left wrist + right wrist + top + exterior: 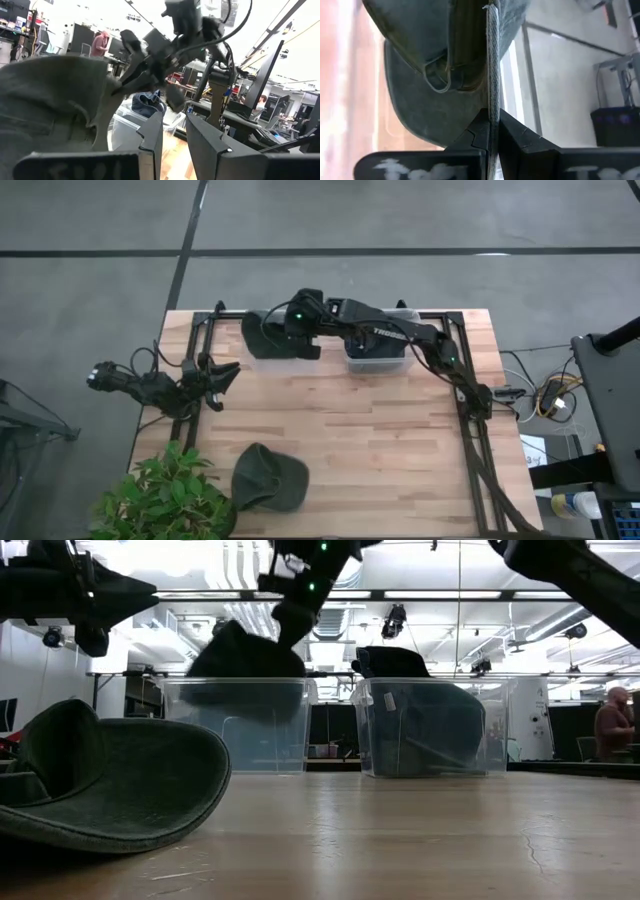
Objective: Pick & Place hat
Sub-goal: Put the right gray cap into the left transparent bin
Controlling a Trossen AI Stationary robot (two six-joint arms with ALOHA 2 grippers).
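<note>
My right gripper has the dark grey-green hat. It will let go of the hat inside the clear bin closer to my left gripper (273, 350).
My right gripper (283, 330) is over the far-left clear bin (285, 360), shut on a dark grey-green hat (262, 335). In the low view this hat (245, 655) sits at the bin's (240, 735) rim, below the gripper (292, 625). A second green hat (268, 478) lies tipped over, its open inside showing, near the table's near edge and shows large in the low view (110, 780). My left gripper (228, 373) waits open at the table's left side, touching nothing. Its wrist view shows the held hat (55, 110) ahead of it. My right gripper pinches a thin edge of the hat (493, 100) between its two fingers (470, 137), seen edge-on in the wrist view. The rest of the hat (435, 60) spreads out beyond the fingertips. The hat is lifted clear of the table over the far-left bin.
A second clear bin (378, 355) stands to the right of the first and holds a dark hat (400, 665). A potted plant (165, 495) occupies the near-left corner. Black frame rails (470, 420) run along the table's left and right sides. Bare wood lies in the middle.
</note>
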